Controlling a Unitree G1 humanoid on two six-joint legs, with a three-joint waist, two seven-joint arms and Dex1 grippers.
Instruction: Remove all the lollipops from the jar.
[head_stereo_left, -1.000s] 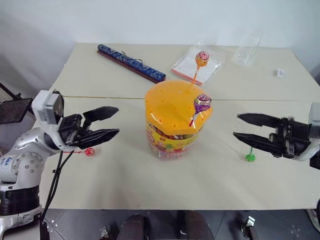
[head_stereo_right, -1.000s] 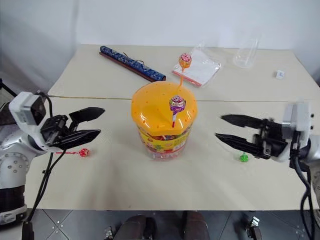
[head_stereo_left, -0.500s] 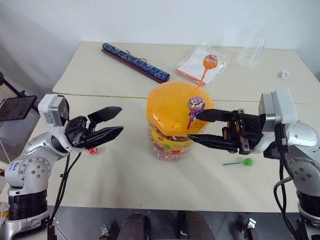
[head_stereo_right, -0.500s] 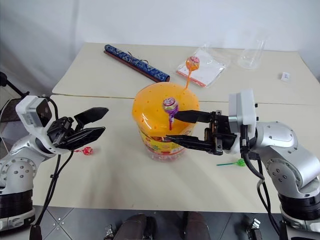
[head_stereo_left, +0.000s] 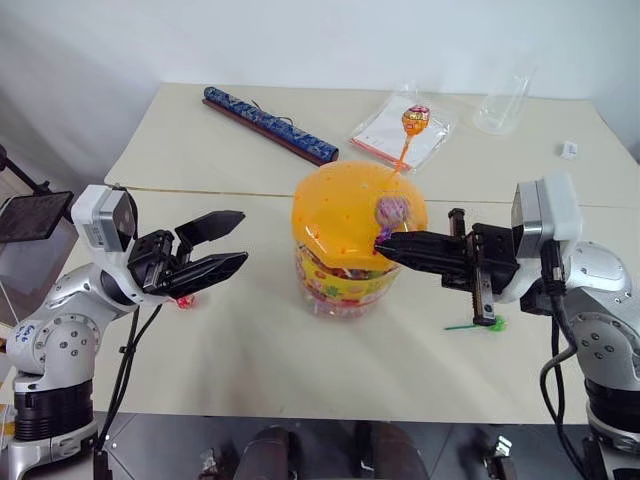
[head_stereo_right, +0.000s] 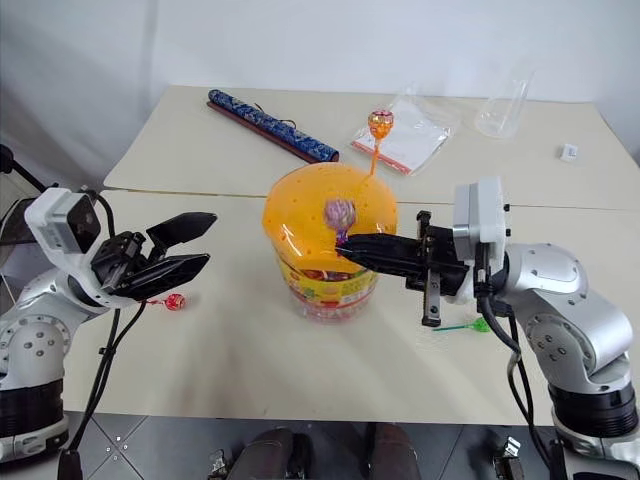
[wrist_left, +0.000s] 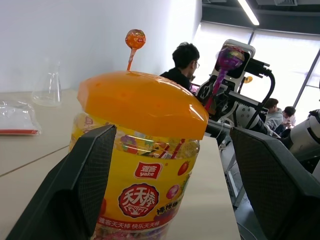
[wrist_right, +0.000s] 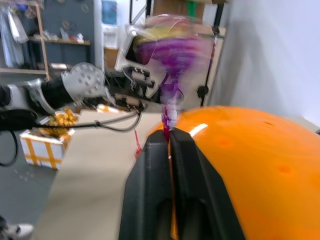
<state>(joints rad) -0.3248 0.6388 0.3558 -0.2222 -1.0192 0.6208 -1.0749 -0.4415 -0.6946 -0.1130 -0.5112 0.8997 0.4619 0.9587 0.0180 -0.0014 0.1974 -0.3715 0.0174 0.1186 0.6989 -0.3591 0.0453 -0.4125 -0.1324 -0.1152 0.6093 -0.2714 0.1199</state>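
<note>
Next, I set the purple lollipop on the table (head_stereo_left: 543, 321) beside the green lollipop's candy end, using my right gripper.
The jar (head_stereo_left: 345, 270), a clear tub with a yellow-red label and an orange domed lid (head_stereo_left: 340, 212), stands mid-table. A purple lollipop (head_stereo_left: 390, 211) sticks up from the right side of the lid, and an orange lollipop (head_stereo_left: 415, 120) rises from its far edge. My right gripper (head_stereo_left: 382, 241) reaches in from the right and is shut on the purple lollipop's stick (wrist_right: 169, 131). My left gripper (head_stereo_left: 240, 238) hovers open to the left of the jar, apart from it. A red lollipop (head_stereo_right: 175, 301) and a green lollipop (head_stereo_left: 493, 322) lie on the table.
A long blue patterned roll (head_stereo_left: 265, 125) lies at the back left. At the back sit a clear plastic bag (head_stereo_left: 385, 125) and a clear cup (head_stereo_left: 500, 100), with a small white object (head_stereo_left: 570, 150) at the far right. A seam crosses the table behind the jar.
My right arm swung in leftward to the jar, and its fingers closed on the purple lollipop's stick. The left gripper stayed open in place.
</note>
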